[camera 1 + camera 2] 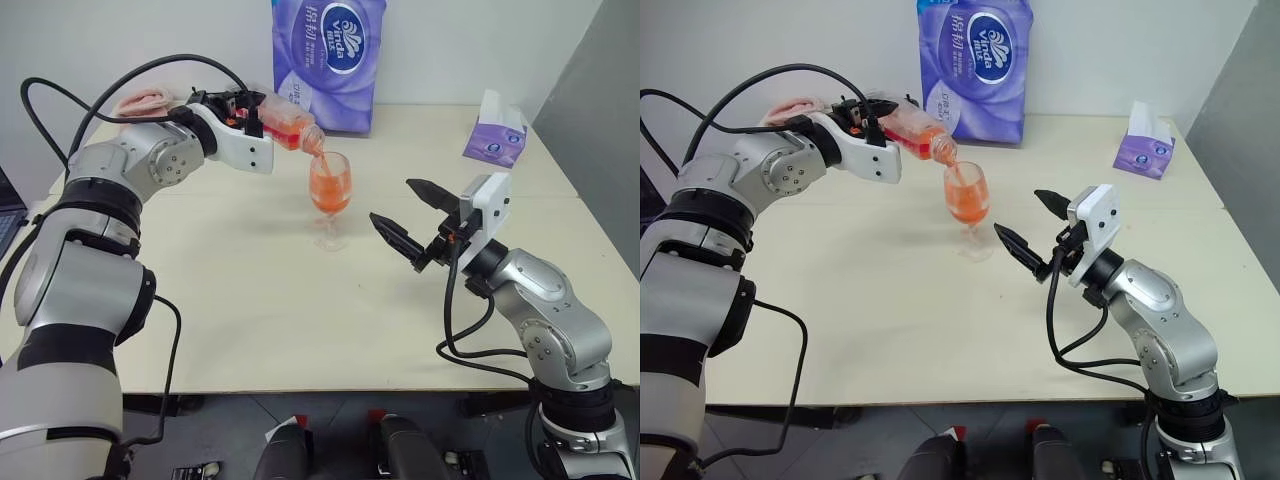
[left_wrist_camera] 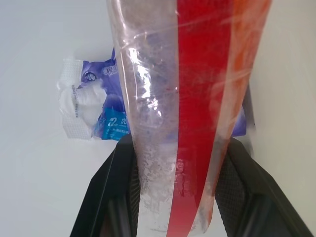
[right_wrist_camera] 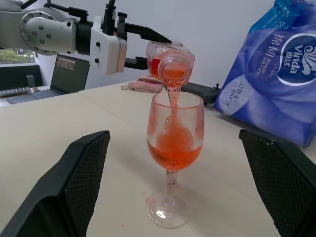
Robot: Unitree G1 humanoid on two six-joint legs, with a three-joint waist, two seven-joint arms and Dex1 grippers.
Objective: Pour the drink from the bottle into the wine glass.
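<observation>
I should set the clear bottle upright on the table (image 1: 232, 188) between the pink cloth and the wine glass, using my left gripper. The bottle is still tipped over the glass.
My left gripper (image 1: 258, 115) is shut on the clear bottle (image 1: 287, 127), which it holds tipped with its open neck over the wine glass (image 1: 331, 192). In the left wrist view the black fingers (image 2: 106, 197) clamp the bottle (image 2: 148, 113) on both sides of its red label strip. A thin stream of the orange-red drink (image 3: 172, 101) runs from the mouth into the glass bowl (image 3: 175, 123), which is roughly half full. The glass stands upright on the table's middle. My right gripper (image 1: 392, 200) hovers open just right of the glass, not touching it, with wide-spread fingers (image 3: 74, 187).
A large purple tissue pack (image 1: 328, 60) stands at the back behind the glass. A small purple tissue box (image 1: 495, 135) sits at the back right, a pink cloth (image 1: 145, 100) at the back left. A laptop (image 3: 64, 74) lies off the table's left.
</observation>
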